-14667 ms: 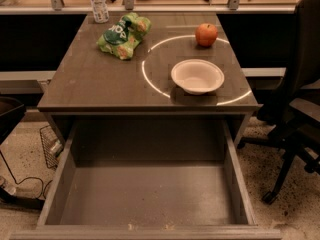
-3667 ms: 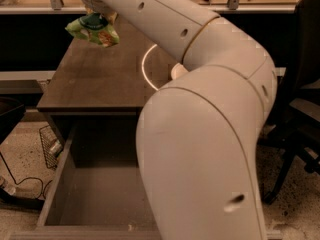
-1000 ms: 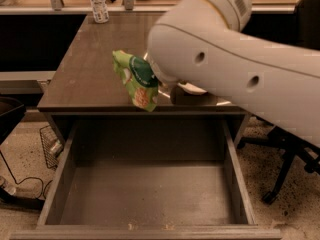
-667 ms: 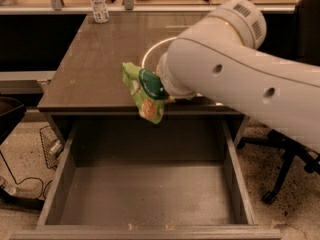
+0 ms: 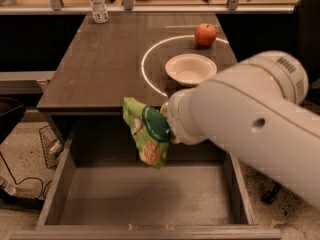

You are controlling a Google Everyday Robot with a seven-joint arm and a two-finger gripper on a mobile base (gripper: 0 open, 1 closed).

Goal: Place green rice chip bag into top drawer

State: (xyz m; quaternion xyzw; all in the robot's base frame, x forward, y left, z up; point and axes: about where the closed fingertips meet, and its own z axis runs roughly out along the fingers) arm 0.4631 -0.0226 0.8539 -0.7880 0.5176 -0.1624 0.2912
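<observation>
Next, I open my gripper and let the green rice chip bag go near the middle of the top drawer's bare grey bottom (image 5: pixel 154 178).
The green rice chip bag (image 5: pixel 147 134) hangs in the air over the back edge of the open top drawer (image 5: pixel 150 199), just in front of the table's front edge. My gripper (image 5: pixel 166 126) is at the bag's right side, mostly hidden behind my big white arm (image 5: pixel 250 114), and is shut on the bag. The bag hangs tilted, with its dark green logo patch and chip pictures facing the camera. The drawer's flat grey bottom is bare below it.
On the brown table (image 5: pixel 100 69) stand a white bowl (image 5: pixel 191 69), an orange-red round fruit (image 5: pixel 205 34) at the back right, and a clear bottle (image 5: pixel 97 1) at the back left. A wire basket (image 5: pixel 50 144) and cables lie on the floor at left.
My arm has carried the bag from the table's back left, forward and down past the front edge. It now hangs lower, over the open drawer.
</observation>
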